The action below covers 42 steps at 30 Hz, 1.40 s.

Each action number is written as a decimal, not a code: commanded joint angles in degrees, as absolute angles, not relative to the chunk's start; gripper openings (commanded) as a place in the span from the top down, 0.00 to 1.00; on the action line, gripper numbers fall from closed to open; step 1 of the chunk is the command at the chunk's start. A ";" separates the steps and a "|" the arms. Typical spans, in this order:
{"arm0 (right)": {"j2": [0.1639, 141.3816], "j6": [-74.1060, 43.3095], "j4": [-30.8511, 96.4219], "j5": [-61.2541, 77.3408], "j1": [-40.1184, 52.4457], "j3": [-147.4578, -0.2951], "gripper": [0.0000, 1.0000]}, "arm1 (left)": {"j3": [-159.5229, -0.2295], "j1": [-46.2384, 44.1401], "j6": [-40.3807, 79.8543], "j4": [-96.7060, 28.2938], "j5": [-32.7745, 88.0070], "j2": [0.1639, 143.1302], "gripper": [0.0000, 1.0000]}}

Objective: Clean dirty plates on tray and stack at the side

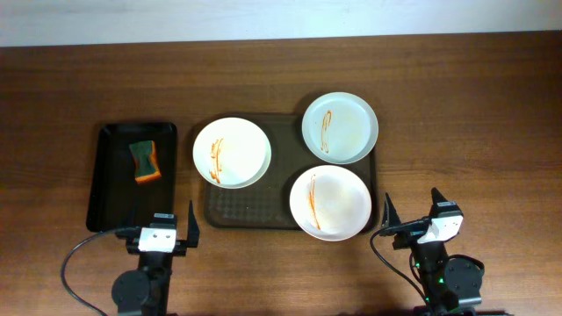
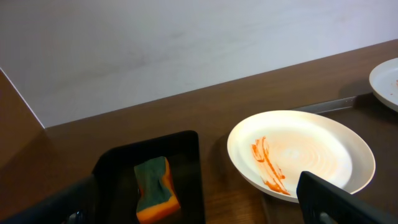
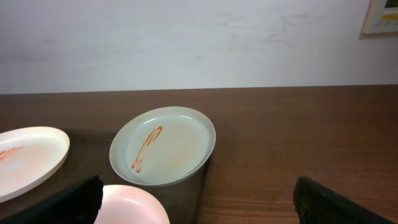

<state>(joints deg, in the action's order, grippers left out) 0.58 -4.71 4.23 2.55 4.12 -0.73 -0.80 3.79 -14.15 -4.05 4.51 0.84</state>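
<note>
The sponge is in the narrow black tray. My left gripper goes to it next and closes on the sponge's green top [image 1: 143, 160] [image 2: 152, 181].
Three dirty plates sit on the dark brown tray [image 1: 246, 206]. A white plate [image 1: 232, 152] with orange streaks is at its left, a pale green plate [image 1: 340, 127] with a thin streak at its back right, and a white plate [image 1: 330, 202] with a streak at its front right. My left gripper [image 1: 161, 230] is open and empty near the front edge, left of the tray. My right gripper [image 1: 414, 221] is open and empty, right of the front plate. The left wrist view shows the left white plate [image 2: 301, 154]. The right wrist view shows the green plate [image 3: 163, 145].
A narrow black tray [image 1: 110, 180] lies left of the brown tray, with a green and orange sponge [image 1: 146, 161] in it. The sponge [image 2: 155, 188] also shows in the left wrist view. Bare wooden table lies right of the brown tray.
</note>
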 commanded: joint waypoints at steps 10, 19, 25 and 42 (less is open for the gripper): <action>0.25 -4.89 4.29 2.31 4.54 -0.32 0.02 | -0.49 3.51 -15.07 -4.12 4.75 0.36 0.00; 0.25 -4.89 4.29 2.31 4.54 -0.32 0.01 | -0.49 3.51 -15.07 -4.12 4.75 0.36 0.01; 0.32 -4.91 2.57 4.80 4.54 -0.32 0.02 | -0.54 3.51 -15.05 -2.04 9.06 0.36 0.00; 11.86 -4.86 -0.21 16.12 4.54 -15.57 0.02 | -28.58 3.51 -9.54 -13.61 17.41 28.91 0.01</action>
<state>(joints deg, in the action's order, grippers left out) 7.25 -4.69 -0.43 14.74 4.12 -11.27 -22.09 3.70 -10.13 -11.11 16.58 21.28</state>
